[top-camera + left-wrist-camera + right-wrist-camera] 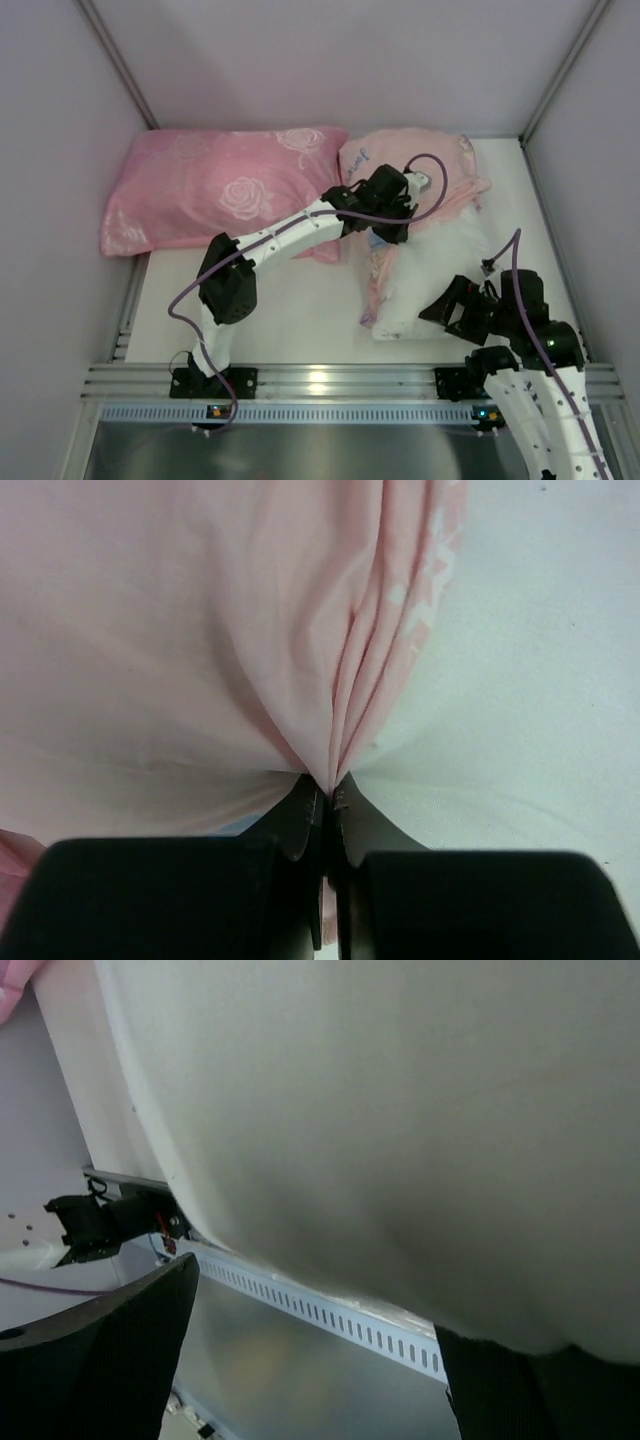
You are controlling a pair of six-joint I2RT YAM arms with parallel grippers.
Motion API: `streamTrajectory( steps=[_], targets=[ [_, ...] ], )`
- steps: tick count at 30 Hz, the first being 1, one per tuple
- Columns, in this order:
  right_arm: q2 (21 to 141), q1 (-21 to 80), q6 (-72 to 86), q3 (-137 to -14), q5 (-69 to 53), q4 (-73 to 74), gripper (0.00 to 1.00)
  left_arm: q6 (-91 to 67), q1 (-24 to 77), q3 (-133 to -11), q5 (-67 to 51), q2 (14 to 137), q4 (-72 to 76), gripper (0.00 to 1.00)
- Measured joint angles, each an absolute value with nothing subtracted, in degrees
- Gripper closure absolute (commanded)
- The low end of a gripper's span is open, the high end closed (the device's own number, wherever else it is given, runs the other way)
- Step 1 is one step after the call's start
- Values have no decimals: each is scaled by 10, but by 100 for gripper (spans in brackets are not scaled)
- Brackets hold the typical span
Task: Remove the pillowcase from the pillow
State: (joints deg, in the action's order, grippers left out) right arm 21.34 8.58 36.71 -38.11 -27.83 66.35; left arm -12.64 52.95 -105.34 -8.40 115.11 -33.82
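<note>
The fold of pillowcase, now at the case's near edge, will be let go by my left gripper close beside the end of the bright pink rose-patterned pillow [370, 227].
The pillowcase [412, 160] lies pale-pink side out, bunched over the far end of the white pillow [440, 275] at the back right of the table. My left gripper [392, 228] is on the case's near edge, shut on a pleated fold of the pink pillowcase [200, 630], with the pillow [540, 680] bare just to the right. My right gripper [447, 305] stands open at the pillow's near end. In its wrist view the pillow [400, 1110] bulges above the spread fingers [110, 1340], and nothing is pinched between them.
A bright pink rose-patterned pillow [220, 190] lies along the back left, touching the pillowcase. The slotted aluminium rail [320, 380] [330, 1315] runs along the table's near edge. Pale walls close in on the left, back and right sides.
</note>
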Motion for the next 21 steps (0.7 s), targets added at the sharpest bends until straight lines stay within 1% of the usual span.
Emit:
streamTrajectory(
  steps=[5,9,12,14,15,16,19,21],
  targets=[
    [282,86,398,-385,-216,615,8,-128,525,-1067,-113,1152,-335,100],
    [345,86,427,-397,-144,583,7,-138,522,-1049,-121,1151,-306,100],
    [385,84,443,-402,-89,548,15,-145,520,-1021,-126,1151,-273,100],
    [411,83,455,-399,-62,522,46,-150,517,-1008,-128,1151,-251,100],
    [419,83,457,-396,-54,510,89,-152,516,-1005,-129,1151,-244,100],
    [427,83,462,-388,-41,491,100,-154,515,-1002,-131,1151,-236,100],
    [426,83,472,-369,-16,446,100,-157,514,-1001,-137,1151,-220,100],
    [404,83,469,-362,1,434,100,-158,515,-1001,-131,1151,-214,100]
  ],
)
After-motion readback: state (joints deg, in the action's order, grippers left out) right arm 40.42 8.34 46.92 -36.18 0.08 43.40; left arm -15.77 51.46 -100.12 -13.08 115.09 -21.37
